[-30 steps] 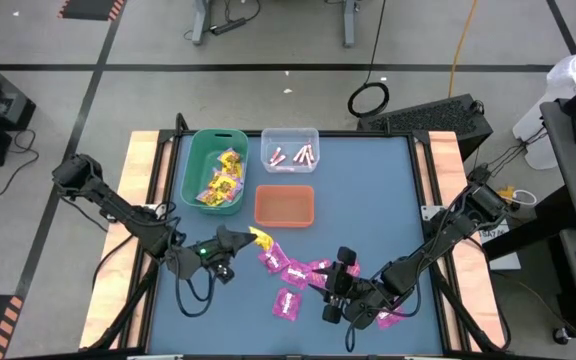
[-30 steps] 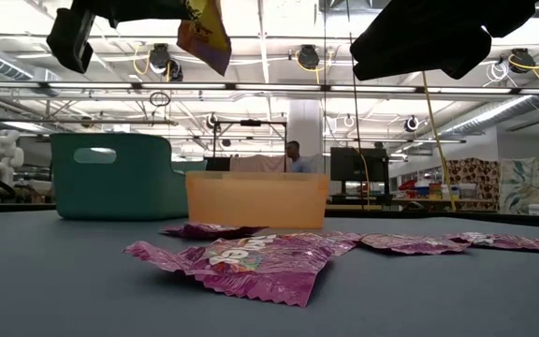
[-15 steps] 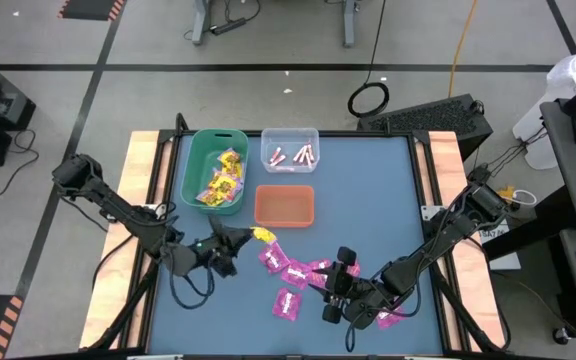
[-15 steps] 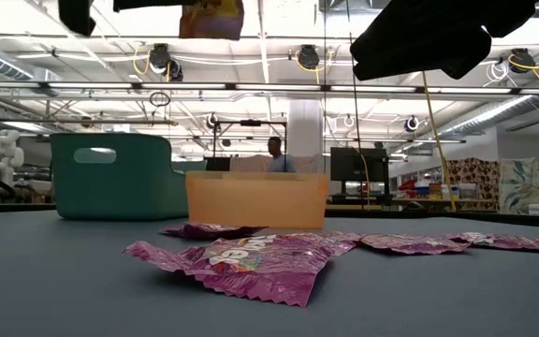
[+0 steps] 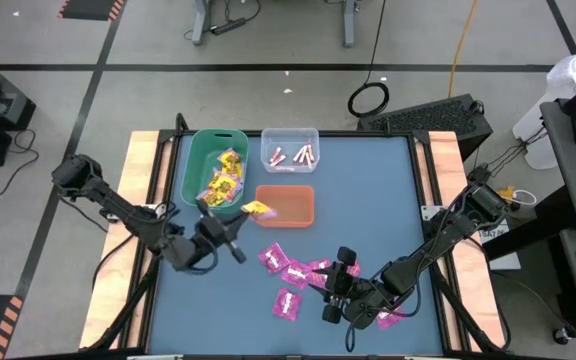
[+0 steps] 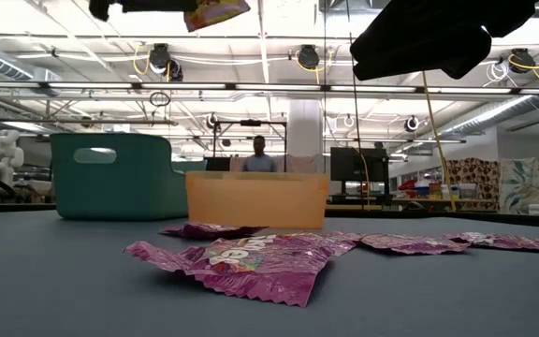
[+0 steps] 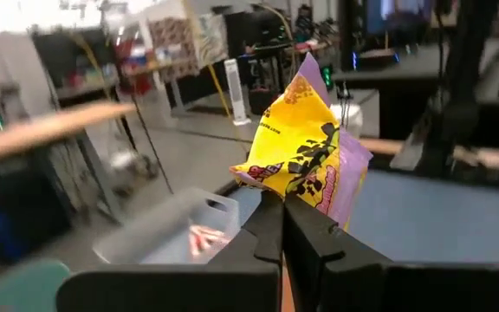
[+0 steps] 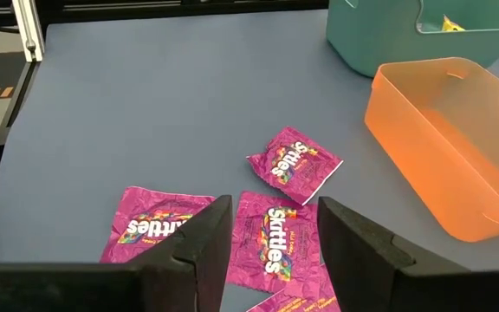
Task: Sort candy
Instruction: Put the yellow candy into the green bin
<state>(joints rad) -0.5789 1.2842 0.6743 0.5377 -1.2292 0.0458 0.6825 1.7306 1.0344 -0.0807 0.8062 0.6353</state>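
Note:
The robot's left gripper will release the yellow candy packet on top of the yellow packets in the green bin (image 5: 233,169).
My left gripper (image 5: 242,217) is shut on a yellow candy packet (image 5: 259,208), high above the table next to the orange bin's (image 5: 285,206) left end; in the low view the packet (image 6: 216,12) shows at the top. My right gripper (image 5: 339,268) hangs open above a cluster of magenta candy packets (image 5: 290,268) lying flat on the blue table, touching none; its wrist view shows them (image 8: 294,163) beyond the fingers. The green bin (image 5: 216,170) holds yellow packets, and the clear bin (image 5: 290,148) holds pale pink sticks. My left gripper pinches the yellow packet at one edge (image 7: 277,189) between its two fingers. The fingers lie level and point toward the far right of the table. The packet is lifted clear of everything and sticks out beyond the fingertips.
The three bins stand together at the table's far side, orange nearest, green at the far left. Bare blue table (image 5: 388,190) lies to the right of the bins. Wooden rails (image 5: 140,200) edge the table on both sides. A person stands in the room far behind.
My left gripper has risen a little and swung toward the table's far edge, from beside the magenta cluster to the orange bin's left end. Its wrist has rolled about a quarter turn, so the yellow packet no longer hangs down. The right gripper kept still.

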